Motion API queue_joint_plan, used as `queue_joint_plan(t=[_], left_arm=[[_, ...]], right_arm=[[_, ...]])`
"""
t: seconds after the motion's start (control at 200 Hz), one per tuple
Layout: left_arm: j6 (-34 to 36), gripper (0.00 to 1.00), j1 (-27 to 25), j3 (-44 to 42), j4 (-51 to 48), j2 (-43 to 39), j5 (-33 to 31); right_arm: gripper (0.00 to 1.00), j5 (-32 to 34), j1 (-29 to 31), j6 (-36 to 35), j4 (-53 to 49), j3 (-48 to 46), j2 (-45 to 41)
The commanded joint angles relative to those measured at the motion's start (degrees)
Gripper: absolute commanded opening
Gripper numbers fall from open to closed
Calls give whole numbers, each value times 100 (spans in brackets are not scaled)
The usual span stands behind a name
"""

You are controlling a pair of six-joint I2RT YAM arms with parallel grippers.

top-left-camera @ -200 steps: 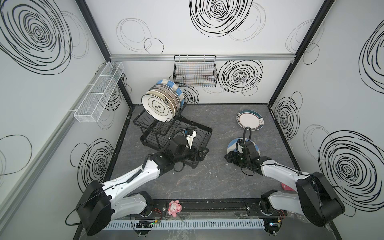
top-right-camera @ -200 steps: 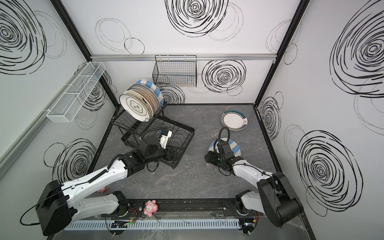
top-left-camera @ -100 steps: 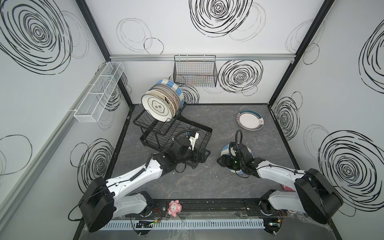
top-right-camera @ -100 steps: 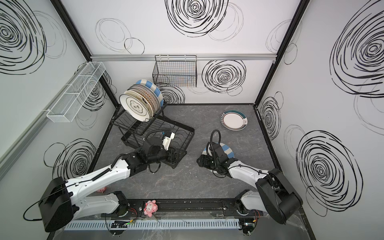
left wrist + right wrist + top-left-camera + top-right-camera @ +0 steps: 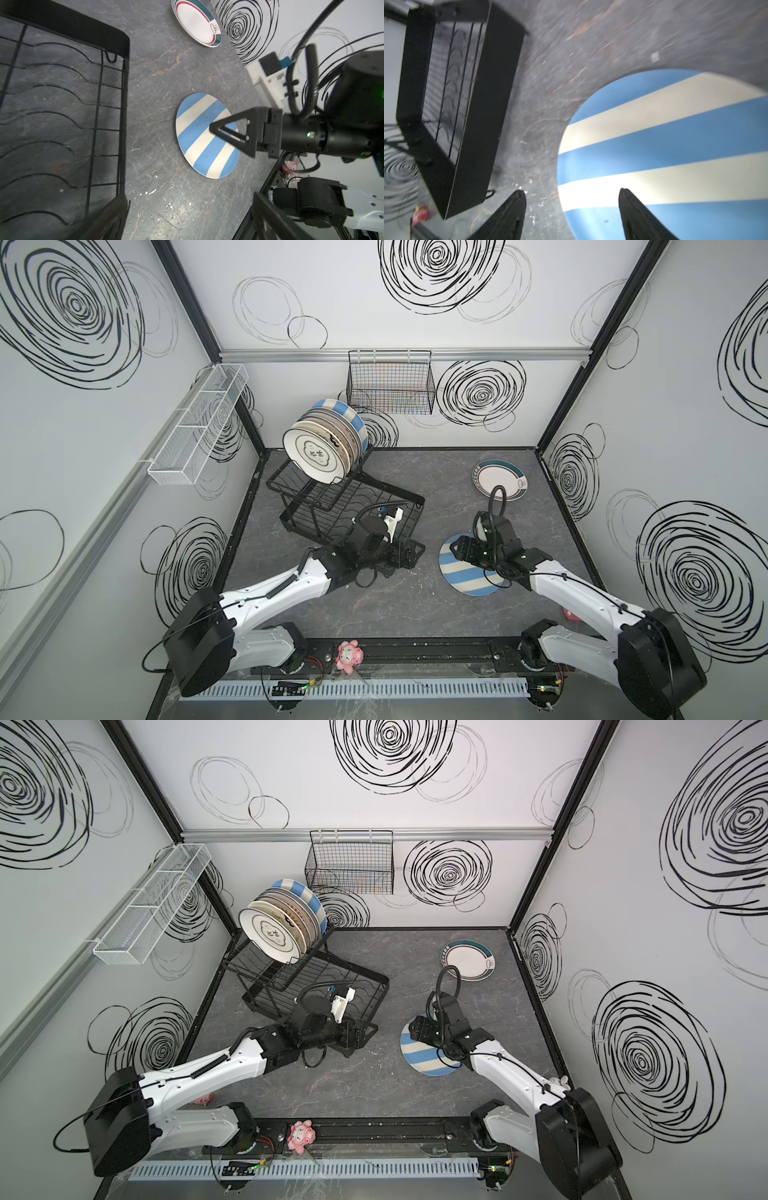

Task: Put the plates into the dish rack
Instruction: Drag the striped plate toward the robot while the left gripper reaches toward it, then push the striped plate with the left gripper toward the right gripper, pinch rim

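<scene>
The blue-and-cream striped plate's edge (image 5: 505,581) farthest from the dish rack is next, and my right gripper will go there and close on it.
The black wire dish rack (image 5: 395,488) (image 5: 361,969) (image 5: 93,27) (image 5: 477,104) stands at the back left, with several plates (image 5: 320,452) (image 5: 276,932) upright in its raised tier. A blue-and-cream striped plate (image 5: 469,576) (image 5: 428,1056) (image 5: 199,133) (image 5: 675,145) lies flat on the table. My right gripper (image 5: 455,549) (image 5: 413,1029) (image 5: 571,192) is open astride its left edge, one finger over the plate, the other over the table. A teal-rimmed plate (image 5: 498,481) (image 5: 467,959) (image 5: 195,22) lies at the back right. Beside the rack's front corner, my left gripper (image 5: 409,553) (image 5: 357,1033) (image 5: 191,197) is open and holds nothing.
A black mesh basket (image 5: 390,389) hangs on the back wall and a long white mesh basket (image 5: 195,427) on the left wall. A pink toy (image 5: 349,657) sits on the front rail. Walls close in on three sides.
The striped plate now lies nearer the front and more of it shows. My right gripper rose a little, jaws unchanged. The left gripper edged slightly right.
</scene>
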Motion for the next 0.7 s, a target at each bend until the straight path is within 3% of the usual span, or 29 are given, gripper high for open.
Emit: queue_joint_plan(t=[0.0,0.065,0.18,0.365,0.695], left_arm=[[-115,96,-255,191,467,317,-217],[-175,96,-371,237,601,589,-214],[-252,96,-547,400,718,1080,-229],[-366,96,-726,613,1031,1862,-180],[-349,96,-754,1035,1142,2791,-161]], right_arm=[[75,1078,-372,-197,-926,-118,-434],[75,1500,-553,-215,-869,-307,-704],[76,1517,-859,-242,-747,-418,-1011],[76,1195,-1453,-402,-489,-565,-881],[76,484,-1887,-460,72,-1046,-599]])
